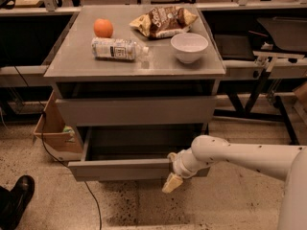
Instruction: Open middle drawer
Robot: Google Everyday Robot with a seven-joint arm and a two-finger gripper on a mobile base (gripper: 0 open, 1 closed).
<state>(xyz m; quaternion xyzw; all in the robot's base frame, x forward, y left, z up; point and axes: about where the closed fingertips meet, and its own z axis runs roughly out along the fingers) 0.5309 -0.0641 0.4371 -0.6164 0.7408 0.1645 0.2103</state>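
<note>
Next, I reach into the middle drawer, close just behind the drawer front's top edge (166, 158), and pull it further open.
The middle drawer (120, 169) is the lower grey drawer of the cabinet. It stands pulled out toward me, and its grey box interior (139, 145) shows behind the flat front. My gripper (171, 180) is at the right part of that drawer's front, at its lower edge, on the end of the white arm (240, 157) that comes in from the right. A taller grey drawer front (136, 110) sits above it, nearly closed.
On the cabinet top (72, 63) lie an orange (103, 28), a plastic bottle on its side (117, 49), a chip bag (163, 21) and a white bowl (189, 47). A cardboard box (53, 131) stands at the left. A black shoe (17, 200) is at the bottom left.
</note>
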